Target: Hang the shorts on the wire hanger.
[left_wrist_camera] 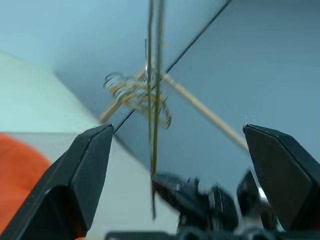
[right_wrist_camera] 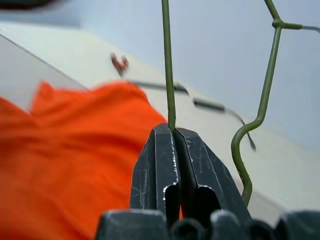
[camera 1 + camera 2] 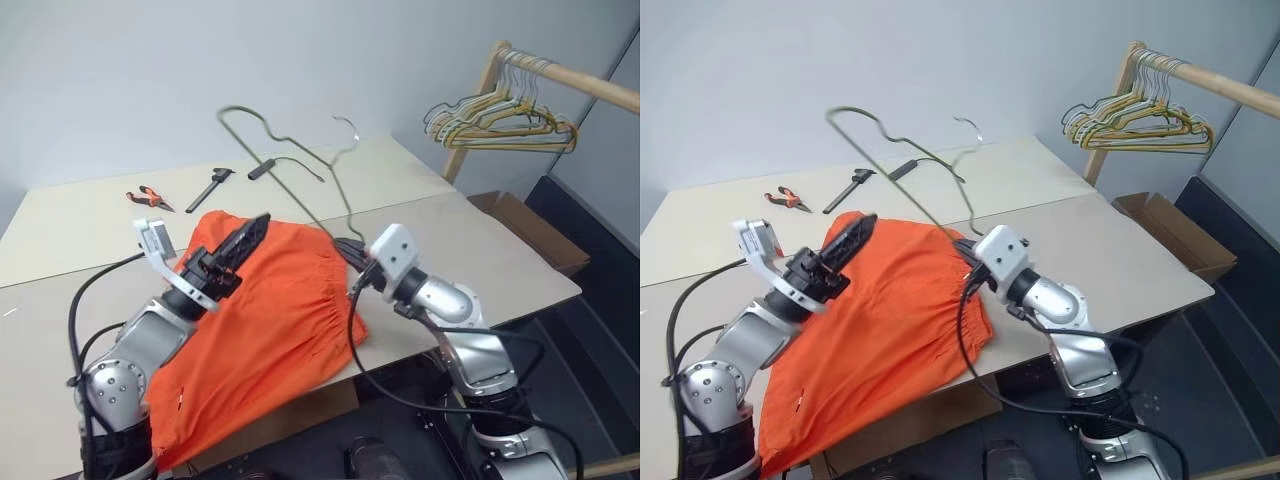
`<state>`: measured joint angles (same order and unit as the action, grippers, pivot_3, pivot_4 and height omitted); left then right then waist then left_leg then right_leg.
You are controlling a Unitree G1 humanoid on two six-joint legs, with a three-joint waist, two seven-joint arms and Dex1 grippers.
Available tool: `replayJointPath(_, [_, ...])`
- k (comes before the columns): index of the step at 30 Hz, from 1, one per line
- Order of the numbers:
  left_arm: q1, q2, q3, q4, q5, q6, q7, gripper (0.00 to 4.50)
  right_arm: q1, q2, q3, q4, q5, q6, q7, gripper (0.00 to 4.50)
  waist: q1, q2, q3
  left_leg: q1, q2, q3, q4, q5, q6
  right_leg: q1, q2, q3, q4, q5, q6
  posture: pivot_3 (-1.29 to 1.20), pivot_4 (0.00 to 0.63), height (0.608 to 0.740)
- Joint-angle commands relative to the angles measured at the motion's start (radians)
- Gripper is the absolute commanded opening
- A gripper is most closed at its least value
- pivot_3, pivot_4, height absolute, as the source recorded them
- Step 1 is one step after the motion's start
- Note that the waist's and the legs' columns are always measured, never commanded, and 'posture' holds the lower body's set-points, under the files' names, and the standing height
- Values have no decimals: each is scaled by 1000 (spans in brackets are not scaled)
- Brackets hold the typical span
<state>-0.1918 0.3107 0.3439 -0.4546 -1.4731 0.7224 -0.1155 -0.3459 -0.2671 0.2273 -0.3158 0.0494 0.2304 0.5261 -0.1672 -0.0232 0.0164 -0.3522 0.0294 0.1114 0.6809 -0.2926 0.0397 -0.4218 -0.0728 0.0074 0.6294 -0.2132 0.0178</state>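
The right gripper pinches only the bottom wire of the hanger, so the left gripper needs to hold the hanger while the right gripper takes both wires at the hanger's corner [image 3: 361, 235].
The bright orange shorts [image 3: 270, 300] lie spread on the table [image 3: 480, 250], with one end draped over its front edge. My right gripper [image 2: 173, 131] is shut on the thin olive-green wire hanger [image 2: 167, 60]. It holds the hanger up in the air above the far end of the shorts, and the silvery hook [image 3: 347, 124] points away from me. To the hanger's left, my left gripper [image 3: 255, 230] hovers over the shorts with its jaws wide open and nothing between them. In the left wrist view the hanger's wire [image 1: 154, 100] crosses in front of the open fingers [image 1: 90, 165].
Orange-handled pliers [image 3: 148, 198], a black tool [image 3: 212, 185] and a short black cylinder [image 3: 262, 168] lie at the back of the table. A bunch of wire hangers [image 3: 500, 120] hangs on a wooden rail at the right. Below it sits a cardboard box [image 3: 525, 228].
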Motion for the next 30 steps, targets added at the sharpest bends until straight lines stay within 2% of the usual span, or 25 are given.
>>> replayJointPath(1, [-38, 5, 18, -19, -62, -42, 36, 4500, -2, 18, 23, -47, -15, -62, -14, 23, 0, 0, 0, 0, 0, 0, 0, 0, 0, 0, 0, 0, 0, 0, 0, -147, 0, 740])
replayJointPath(7, [-68, 0, -2, -34, -18, -95, 71, 4500, 25, 24, 74, -46, -44, -113, -9, 23, 3, -1, 0, 0, -1, 0, 0, 0, 0, 1, 0, 0, -1, 0, 0, -145, 0, 740])
replayJointPath(8, [-73, -2, -9, -34, -3, -103, 82, 4318, 28, 24, 78, -44, -46, -114, -11, 7, 3, -1, 0, 0, -1, 0, 0, 0, 0, 1, 0, -1, -1, 0, 0, -145, 0, 740])
replayJointPath(10, [-78, -9, -18, -28, 12, -116, 101, 3931, 33, 26, 82, -42, -51, -114, -17, 0, 6, -1, 0, 0, -2, 0, 0, 0, 0, 1, 0, -1, -1, 0, 0, -145, 0, 740])
replayJointPath(12, [-79, -17, -25, -21, 31, -132, 115, 3343, 39, 24, 84, -42, -58, -118, -19, 0, 9, -1, 0, 0, -2, 0, 0, 0, 0, 1, 0, 0, -1, 0, 0, -147, 0, 740])
replayJointPath(22, [-69, -25, -40, -8, 66, -150, 102, 68, 34, 17, 93, -20, -123, -160, -45, 0, 12, -2, 0, 0, -2, 0, 0, 0, 0, 1, 0, -1, -1, 0, 0, -153, 0, 740])
replayJointPath(25, [-68, -27, -49, -5, 88, -158, 94, 27, 34, 11, 101, -14, -151, -180, -50, 0, 12, -2, 0, 0, -2, 0, 0, 0, 0, 1, 0, -1, -2, 0, 0, -157, 0, 740])
replayJointPath(30, [-54, -26, -75, -31, 198, -196, 15, 0, 34, 3, 104, -2, -184, -212, -59, 1441, 12, -2, 0, 0, -2, 1, 0, 0, 0, 1, 0, -1, -2, 0, 0, -162, 0, 740])
